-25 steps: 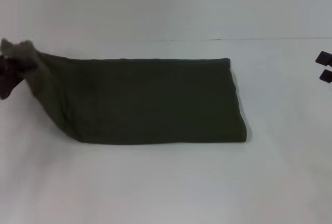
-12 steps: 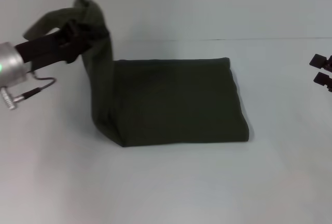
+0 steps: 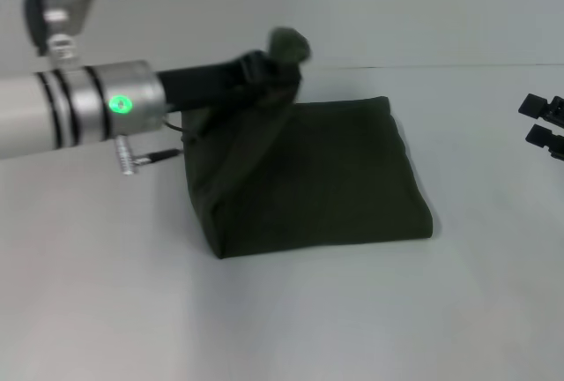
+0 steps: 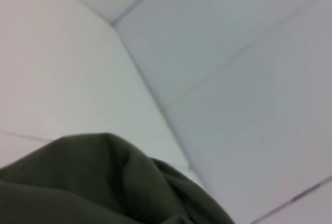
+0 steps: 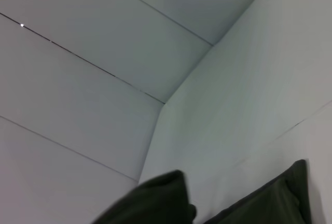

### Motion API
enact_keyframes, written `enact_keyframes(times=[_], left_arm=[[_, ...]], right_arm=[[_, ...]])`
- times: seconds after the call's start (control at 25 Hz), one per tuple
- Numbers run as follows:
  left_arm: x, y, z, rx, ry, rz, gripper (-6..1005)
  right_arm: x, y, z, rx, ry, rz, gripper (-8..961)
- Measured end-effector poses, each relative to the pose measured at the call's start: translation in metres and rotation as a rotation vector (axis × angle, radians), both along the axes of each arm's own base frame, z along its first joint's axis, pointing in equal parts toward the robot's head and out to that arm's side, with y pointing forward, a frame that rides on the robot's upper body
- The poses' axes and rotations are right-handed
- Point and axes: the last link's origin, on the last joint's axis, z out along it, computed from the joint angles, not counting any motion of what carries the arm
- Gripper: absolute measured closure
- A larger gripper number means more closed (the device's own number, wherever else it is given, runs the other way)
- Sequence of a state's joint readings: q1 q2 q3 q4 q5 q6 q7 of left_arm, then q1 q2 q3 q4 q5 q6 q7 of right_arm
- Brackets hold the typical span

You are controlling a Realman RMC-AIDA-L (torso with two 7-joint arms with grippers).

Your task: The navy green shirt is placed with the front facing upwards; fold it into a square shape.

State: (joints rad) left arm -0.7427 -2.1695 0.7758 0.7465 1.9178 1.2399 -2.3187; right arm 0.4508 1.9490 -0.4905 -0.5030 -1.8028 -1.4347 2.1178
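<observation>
Next, my left gripper lets go of the shirt's lifted end on the flat cloth (image 3: 384, 155) near the edge that faces my right gripper.
The navy green shirt (image 3: 335, 169) lies on the white table as a folded dark olive band, with no print showing. Its left end is lifted off the table and hangs in a slanting sheet over the left part of the shirt. My left gripper (image 3: 278, 62) is shut on that bunched end, above the shirt's far edge. The left wrist view shows only a bulge of the shirt's cloth (image 4: 104, 182). My right gripper (image 3: 545, 122) hovers at the far right, off the shirt, fingers apart and empty. In the right wrist view the shirt (image 5: 275, 198) shows low in the picture.
The white table (image 3: 308, 310) runs wide in front of and to the right of the shirt. A pale wall stands behind it. My silver left forearm (image 3: 79, 108) reaches in over the table's left side.
My left gripper has lifted the shirt's left end and carried it rightward over the shirt, shortening the band. The right gripper has barely shifted.
</observation>
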Motion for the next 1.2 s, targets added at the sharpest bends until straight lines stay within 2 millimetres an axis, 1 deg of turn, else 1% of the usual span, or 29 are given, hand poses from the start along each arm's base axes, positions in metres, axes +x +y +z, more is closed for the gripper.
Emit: enact_keyframes(times=[0.04,0.08,0.16,0.32,0.4,0.6,0.72,0.84,0.92,1.04,1.12,1.16,1.2], left_arm=[[0.003,0.001,-0.005,-0.004,0.021,-0.01,933],[0.01,0.001,-0.016,-0.012,0.061,-0.032,932],[0.018,0.001,-0.03,-0.02,0.111,-0.063,929],[0.032,-0.005,-0.049,-0.04,0.157,-0.132,925],[0.036,-0.008,-0.055,-0.043,0.17,-0.166,922],[0.038,-0.015,-0.069,-0.067,0.231,-0.247,917],[0.038,-0.02,-0.083,-0.097,0.288,-0.273,913],[0.044,-0.027,-0.092,-0.126,0.319,-0.329,910],[0.052,-0.033,-0.092,-0.146,0.318,-0.382,818],[0.06,-0.044,-0.085,-0.182,0.292,-0.483,679],[0.062,-0.051,-0.076,-0.19,0.259,-0.533,599],[0.06,-0.051,-0.06,-0.165,0.214,-0.529,559],[0.06,-0.051,-0.06,-0.165,0.214,-0.529,519]], right_arm=[[0.0,0.0,0.0,-0.001,-0.001,-0.001,89],[0.0,0.0,-0.001,-0.001,-0.001,-0.001,89],[0.0,0.0,-0.001,-0.002,0.0,-0.001,88],[0.0,0.0,-0.002,-0.004,-0.001,-0.001,88],[0.0,0.0,-0.002,-0.004,-0.001,0.0,88],[0.0,-0.001,-0.002,-0.007,-0.003,-0.002,88],[0.002,-0.002,-0.002,-0.008,-0.006,-0.006,89],[0.004,-0.002,-0.001,-0.005,-0.01,-0.017,89],[0.005,-0.002,-0.001,-0.003,-0.013,-0.021,89],[0.006,-0.002,0.0,-0.003,-0.013,-0.025,89],[0.006,-0.002,-0.001,-0.004,-0.013,-0.026,89],[0.006,-0.002,-0.001,-0.004,-0.013,-0.027,89],[0.006,-0.002,-0.001,-0.005,-0.013,-0.026,89]])
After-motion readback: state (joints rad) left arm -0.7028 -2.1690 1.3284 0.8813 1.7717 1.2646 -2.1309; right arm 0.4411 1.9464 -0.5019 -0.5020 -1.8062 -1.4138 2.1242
